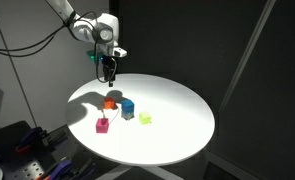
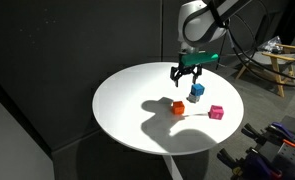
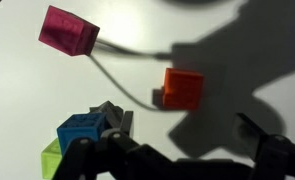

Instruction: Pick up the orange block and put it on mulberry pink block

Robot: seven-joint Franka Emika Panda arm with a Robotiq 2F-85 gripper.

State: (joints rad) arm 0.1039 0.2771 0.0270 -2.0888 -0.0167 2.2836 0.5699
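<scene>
My gripper should next move down to the orange block beside the blue block and close on the orange block's opposite sides (image 1: 110, 103) (image 3: 183, 90).
The orange block (image 1: 110, 103) sits on the round white table (image 1: 177, 130), also in an exterior view (image 2: 177, 107) and in the wrist view (image 3: 183, 88). The mulberry pink block (image 1: 103, 125) lies nearer the table's edge, apart from it, and shows in an exterior view (image 2: 216, 112) and the wrist view (image 3: 69, 30). My gripper (image 1: 108, 75) hangs open and empty above the orange block, seen too in an exterior view (image 2: 187, 78). In the wrist view its dark fingers (image 3: 182, 150) spread wide below the orange block.
A blue block (image 1: 128, 107) stacked on a grey one stands beside the orange one, with a yellow-green block (image 1: 145, 118) just past it. Both show in the wrist view (image 3: 79, 130), (image 3: 50, 155). Black curtains surround the table. Equipment sits off the table edge (image 1: 27, 150).
</scene>
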